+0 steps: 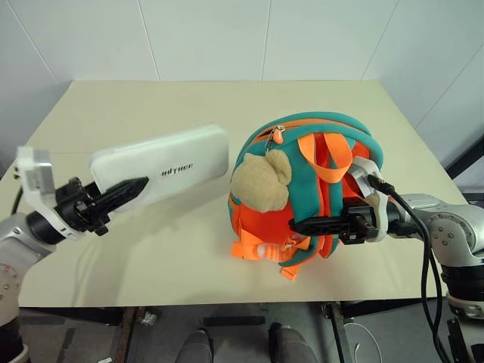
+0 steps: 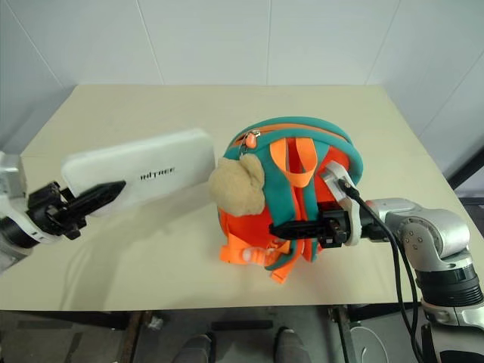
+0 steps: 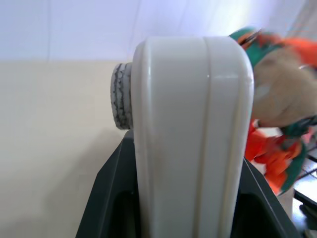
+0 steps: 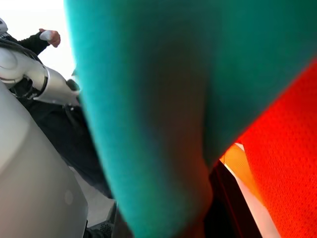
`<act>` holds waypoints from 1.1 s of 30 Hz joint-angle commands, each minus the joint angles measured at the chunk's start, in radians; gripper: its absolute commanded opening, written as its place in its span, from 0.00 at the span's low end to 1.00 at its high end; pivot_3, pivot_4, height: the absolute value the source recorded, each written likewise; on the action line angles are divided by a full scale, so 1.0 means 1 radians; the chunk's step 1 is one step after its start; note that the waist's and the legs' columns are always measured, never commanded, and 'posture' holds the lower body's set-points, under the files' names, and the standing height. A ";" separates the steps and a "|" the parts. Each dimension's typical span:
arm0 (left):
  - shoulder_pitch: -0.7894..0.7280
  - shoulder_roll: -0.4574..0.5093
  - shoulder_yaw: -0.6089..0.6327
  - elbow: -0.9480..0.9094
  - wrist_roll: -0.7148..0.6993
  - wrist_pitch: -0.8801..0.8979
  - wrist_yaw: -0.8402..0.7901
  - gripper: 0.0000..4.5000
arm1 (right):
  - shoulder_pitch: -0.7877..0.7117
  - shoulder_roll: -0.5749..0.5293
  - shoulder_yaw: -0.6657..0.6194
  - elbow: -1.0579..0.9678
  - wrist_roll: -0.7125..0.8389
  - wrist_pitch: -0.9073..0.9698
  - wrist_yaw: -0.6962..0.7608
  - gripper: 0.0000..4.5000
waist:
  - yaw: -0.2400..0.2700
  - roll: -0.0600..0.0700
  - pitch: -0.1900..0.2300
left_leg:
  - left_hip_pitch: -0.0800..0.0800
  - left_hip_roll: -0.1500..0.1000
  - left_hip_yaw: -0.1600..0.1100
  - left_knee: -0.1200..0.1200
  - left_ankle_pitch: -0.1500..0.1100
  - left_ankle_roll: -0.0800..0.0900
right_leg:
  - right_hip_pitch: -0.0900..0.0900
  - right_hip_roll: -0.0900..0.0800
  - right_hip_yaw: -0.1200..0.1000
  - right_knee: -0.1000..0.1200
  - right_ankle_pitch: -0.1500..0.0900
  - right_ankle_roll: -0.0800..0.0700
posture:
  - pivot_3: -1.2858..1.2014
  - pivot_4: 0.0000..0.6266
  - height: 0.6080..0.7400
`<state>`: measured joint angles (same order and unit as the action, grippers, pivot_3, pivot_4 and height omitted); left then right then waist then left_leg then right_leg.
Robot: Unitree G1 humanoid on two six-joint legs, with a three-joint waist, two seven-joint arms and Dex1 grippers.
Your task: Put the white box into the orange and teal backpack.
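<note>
I will release the white box, still tilted above the table, with my left gripper inside the backpack (image 1: 293, 168), behind the tan plush head, under the zip opening.
The white box (image 1: 170, 165), flat with small dark lettering, hangs tilted above the left half of the table, its near end clamped in my left gripper (image 1: 138, 185). In the left wrist view the box (image 3: 190, 139) runs edge-on between the black fingers. Right of it the orange and teal backpack (image 1: 306, 189) stands upright, a tan plush head (image 1: 261, 181) on its front and an orange zip pull (image 1: 278, 136) at the top. My right gripper (image 1: 296, 224) reaches in from the right, shut on the backpack's lower teal trim (image 4: 163, 99). A small gap separates box and backpack.
The beige table (image 1: 151, 106) extends behind both things, with white walls beyond its far edge. A black cable (image 1: 423, 249) trails along my right arm. The table's front edge (image 1: 189, 304) lies just below the backpack.
</note>
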<state>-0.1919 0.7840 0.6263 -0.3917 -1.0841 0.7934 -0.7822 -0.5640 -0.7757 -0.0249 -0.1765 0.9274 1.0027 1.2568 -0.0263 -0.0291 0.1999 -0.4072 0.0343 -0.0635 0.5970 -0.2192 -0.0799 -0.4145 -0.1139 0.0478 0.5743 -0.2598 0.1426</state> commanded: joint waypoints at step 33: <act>-0.252 0.169 -0.450 0.197 0.390 -0.304 -0.331 0.29 | 0.052 0.021 -0.056 -0.070 0.020 -0.048 -0.083 0.02 | -0.001 0.000 0.000 | 0.001 0.000 0.000 0.003 0.000 0.000 | 0.001 0.001 0.000 0.000 0.000 0.000 | 0.52 0.24 1.00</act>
<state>-0.4278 0.9439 0.2213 -0.2152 -0.8004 0.5686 -1.0816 -0.4982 -0.7593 -0.0490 -0.2282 0.9315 0.9789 1.1720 -0.0272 -0.0296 0.2003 -0.4066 0.0344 -0.0631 0.6001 -0.2193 -0.0797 -0.4132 -0.1133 0.0481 0.5746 -0.2603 0.1425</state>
